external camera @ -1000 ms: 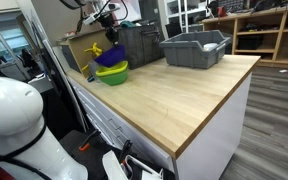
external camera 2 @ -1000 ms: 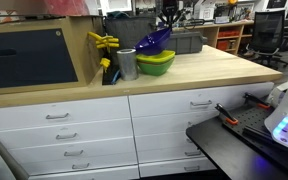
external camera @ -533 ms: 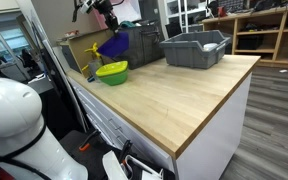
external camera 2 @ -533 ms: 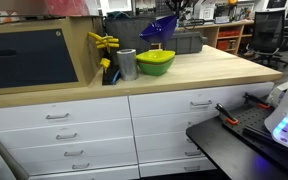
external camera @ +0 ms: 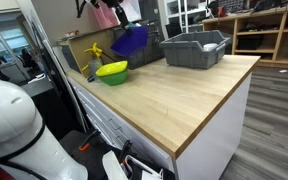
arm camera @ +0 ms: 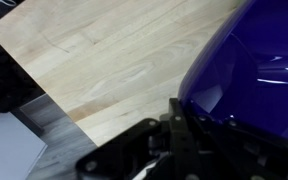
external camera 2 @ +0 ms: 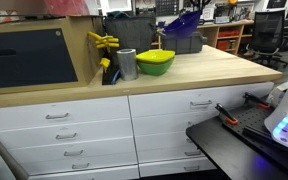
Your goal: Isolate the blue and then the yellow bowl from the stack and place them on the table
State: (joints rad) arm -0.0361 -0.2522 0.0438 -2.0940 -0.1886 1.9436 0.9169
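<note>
The blue bowl will go down from my gripper on the bare wood [external camera: 157, 82] in front of the grey bin.
My gripper [external camera: 117, 14] is shut on the rim of the blue bowl [external camera: 131, 40] and holds it tilted, high above the wooden table [external camera: 174, 85]. The blue bowl also shows in the other exterior view [external camera 2: 185, 21] and fills the right of the wrist view [arm camera: 254, 70], with the black fingers [arm camera: 179, 125] clamped on its edge. The rest of the stack [external camera: 112, 72] stays on the table at the back: a yellow bowl sits inside a green one [external camera 2: 156, 61].
A grey plastic bin [external camera: 195, 48] stands on the table's far side. A dark crate [external camera: 134, 45] sits behind the bowls. A metal cup [external camera 2: 126, 63] and a yellow object [external camera 2: 104, 42] stand next to the stack. A wooden box [external camera 2: 34, 55] stands at the table's end.
The gripper has lifted the blue bowl off the stack and carried it up and sideways toward the grey bin. The yellow and green bowls have stayed in place.
</note>
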